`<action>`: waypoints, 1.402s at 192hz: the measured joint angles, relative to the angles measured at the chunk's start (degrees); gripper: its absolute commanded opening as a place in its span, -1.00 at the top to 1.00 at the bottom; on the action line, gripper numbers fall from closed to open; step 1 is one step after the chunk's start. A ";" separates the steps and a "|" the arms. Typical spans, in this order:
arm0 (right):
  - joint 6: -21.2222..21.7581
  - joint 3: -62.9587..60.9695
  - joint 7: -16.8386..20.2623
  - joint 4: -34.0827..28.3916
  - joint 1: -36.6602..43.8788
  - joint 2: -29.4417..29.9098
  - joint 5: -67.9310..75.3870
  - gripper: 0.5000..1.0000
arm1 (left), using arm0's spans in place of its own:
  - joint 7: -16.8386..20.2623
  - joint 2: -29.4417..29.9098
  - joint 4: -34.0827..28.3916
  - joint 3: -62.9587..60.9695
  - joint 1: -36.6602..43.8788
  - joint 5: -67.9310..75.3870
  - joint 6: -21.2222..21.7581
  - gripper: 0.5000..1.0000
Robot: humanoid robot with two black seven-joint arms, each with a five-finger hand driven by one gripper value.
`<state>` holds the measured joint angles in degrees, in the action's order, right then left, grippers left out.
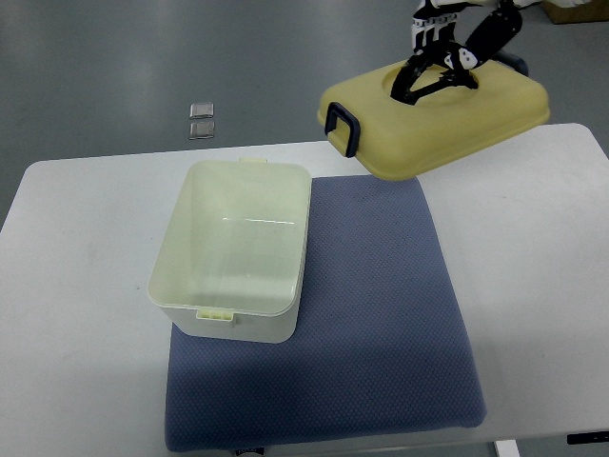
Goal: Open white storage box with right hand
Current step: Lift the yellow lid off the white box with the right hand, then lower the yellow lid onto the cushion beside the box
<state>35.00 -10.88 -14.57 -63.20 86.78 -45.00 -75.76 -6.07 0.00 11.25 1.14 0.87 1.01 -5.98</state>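
Note:
The robot's right gripper will set the pale yellow lid down on the blue-grey mat (378, 252) next to the white storage box.
The white storage box (234, 249) stands open and empty on the left part of a blue-grey mat (381, 324). Its pale yellow lid (457, 119), with a dark blue latch (343, 129) on its near-left end, is off the box and held tilted in the air above the table's far right. My right hand (436, 62) comes in from the upper right and grips the lid from above at its top recess, fingers curled on it. The left arm does not show.
The mat lies on a white table (76, 286) and reaches its front edge. Two small metal plates (202, 121) lie on the grey floor beyond the table's far edge.

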 measured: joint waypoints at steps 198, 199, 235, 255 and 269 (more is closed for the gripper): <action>-4.30 2.59 -0.03 -0.01 -16.03 15.88 -2.20 1.00 | -0.07 0.00 0.00 -0.18 0.01 0.04 0.00 -1.00; -4.35 2.59 -0.03 0.00 -16.01 16.00 -2.20 1.00 | -0.07 0.00 0.00 -0.18 0.01 0.04 0.00 -1.00; -4.85 2.76 -0.03 0.70 -15.84 19.70 -2.26 1.00 | -0.07 0.00 0.00 -0.17 0.00 0.04 0.00 -1.00; -4.93 2.77 -0.03 1.16 -16.17 20.80 -2.28 1.00 | -0.07 0.00 0.00 -0.15 0.01 0.04 0.00 -1.00; -5.18 2.76 -0.03 1.46 -16.56 21.08 -2.29 1.00 | -0.07 0.00 0.00 -0.11 0.05 0.04 0.00 -1.00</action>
<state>29.83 -8.11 -14.60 -61.74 70.22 -23.93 -78.05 -6.14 0.00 11.24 1.03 0.92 1.05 -5.98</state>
